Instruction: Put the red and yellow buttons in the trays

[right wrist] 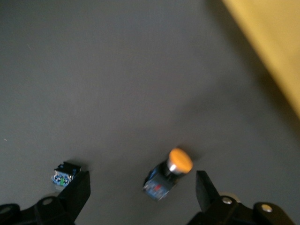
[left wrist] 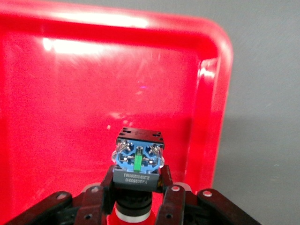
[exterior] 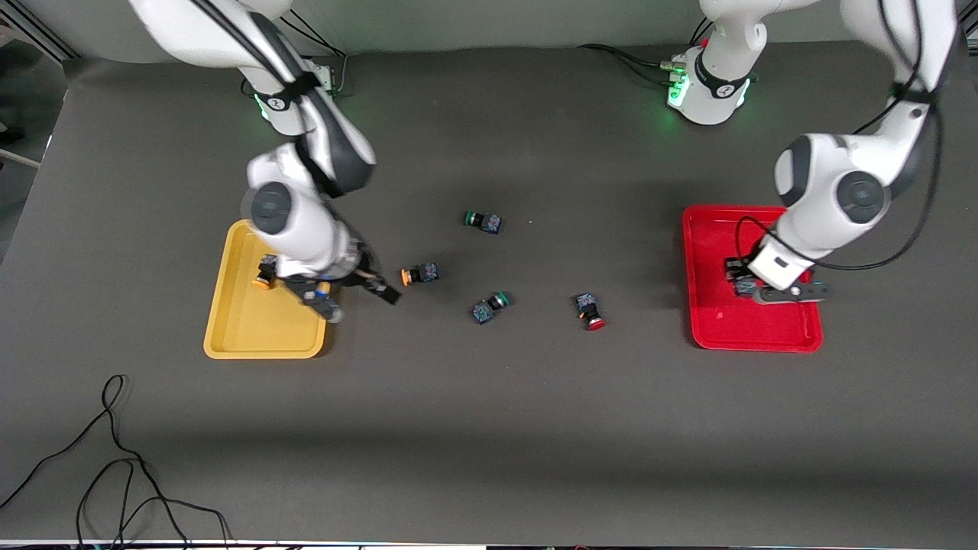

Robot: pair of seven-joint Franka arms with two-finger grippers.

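Note:
Next, I close my right gripper on the black-and-blue body [exterior: 424, 273] [right wrist: 161, 178] of the yellow-capped button that is lying on the table next to the yellow tray.
My left gripper [exterior: 752, 289] is over the red tray [exterior: 764, 336], shut on a red-capped button [exterior: 739, 276]. In the left wrist view the fingers [left wrist: 165, 183] clamp its black-and-blue body [left wrist: 139, 159] low over the red tray [left wrist: 70, 93]. My right gripper [exterior: 359, 299] is open and empty, over the table beside the yellow tray [exterior: 244, 336]. A yellow-capped button [exterior: 419, 273] lies on its side on the table close by; in the right wrist view it [right wrist: 168, 176] shows between the open fingers [right wrist: 206, 187]. Another yellow-capped button [exterior: 265, 273] lies in the yellow tray. A second red-capped button [exterior: 589, 312] lies on the table.
Two green-capped buttons lie mid-table, one [exterior: 483, 221] farther from the front camera, one [exterior: 489, 305] nearer; one of them [right wrist: 65, 173] shows in the right wrist view. Black cables [exterior: 114, 473] trail along the table's near edge toward the right arm's end.

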